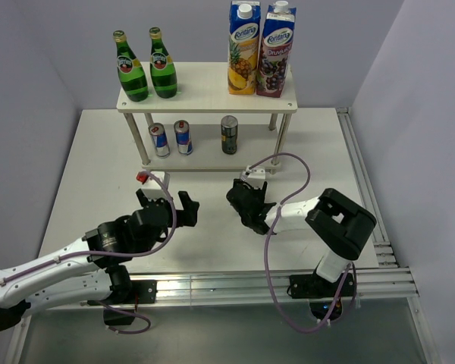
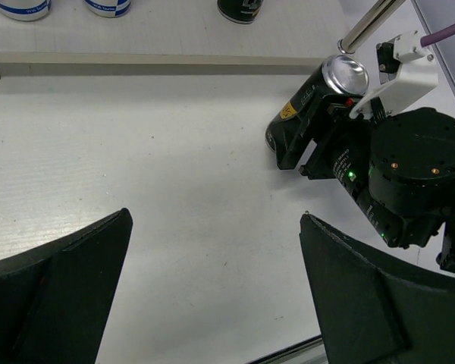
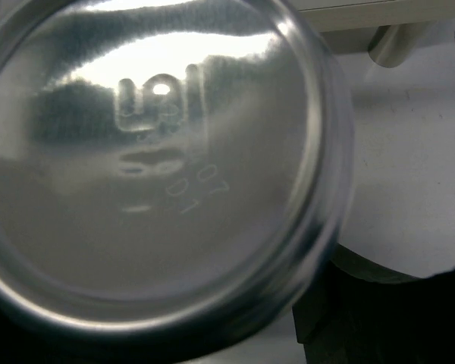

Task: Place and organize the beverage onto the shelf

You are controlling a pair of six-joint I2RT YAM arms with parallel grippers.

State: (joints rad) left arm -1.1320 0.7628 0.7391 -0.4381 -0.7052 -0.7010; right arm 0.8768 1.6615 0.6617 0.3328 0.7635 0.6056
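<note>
My right gripper is holding the can and will set it down between the standing dark slim can and the shelf leg (image 1: 251,149).
The shelf (image 1: 212,95) stands at the back with two green bottles (image 1: 146,67) on its top board. Two blue-silver cans (image 1: 171,139) and one dark slim can (image 1: 229,135) stand on its lower board. Another dark slim can (image 2: 307,114) is held upright in front of the shelf, its silver end (image 3: 159,152) filling the right wrist view. My right gripper (image 1: 244,202) is shut on this can, and one finger (image 3: 379,318) shows beside it. My left gripper (image 2: 214,218) is open over bare table, to the left of the can, with nothing between its fingers.
Two tall juice cartons (image 1: 260,49) stand on the right end of the top board. A shelf leg (image 2: 368,21) rises just behind the gripped can. A metal rail (image 1: 364,189) runs along the table's right edge.
</note>
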